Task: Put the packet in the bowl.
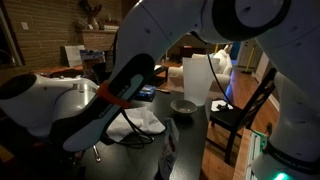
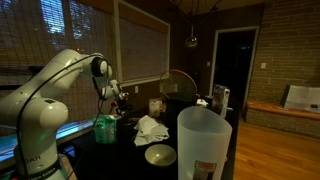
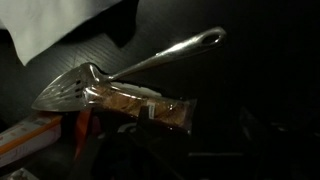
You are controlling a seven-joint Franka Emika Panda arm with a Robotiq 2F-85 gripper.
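The packet [image 3: 184, 114] slants over the spatula, long edge at my gripper; next I should finish closing, then lift up from the table.
The packet [image 3: 140, 106] is a clear wrapper with brown contents. It lies across the blade of a metal slotted spatula [image 3: 150, 68] on the dark tabletop. In the wrist view my gripper [image 3: 200, 142] hangs above the packet's right end; its dark fingers stand apart with nothing between them. In an exterior view the gripper [image 2: 113, 99] is over the table's far left part. The small pale grey bowl [image 2: 160, 154] stands empty nearer the front, and also shows in an exterior view [image 1: 184, 104]. The packet is too small to make out in both exterior views.
A crumpled white cloth [image 2: 150, 128] lies between gripper and bowl, also in the wrist view [image 3: 60, 25]. A tall translucent white container [image 2: 203, 145] stands by the bowl. A green object [image 2: 105, 128] sits below the gripper. A chair [image 1: 240, 110] stands beside the table.
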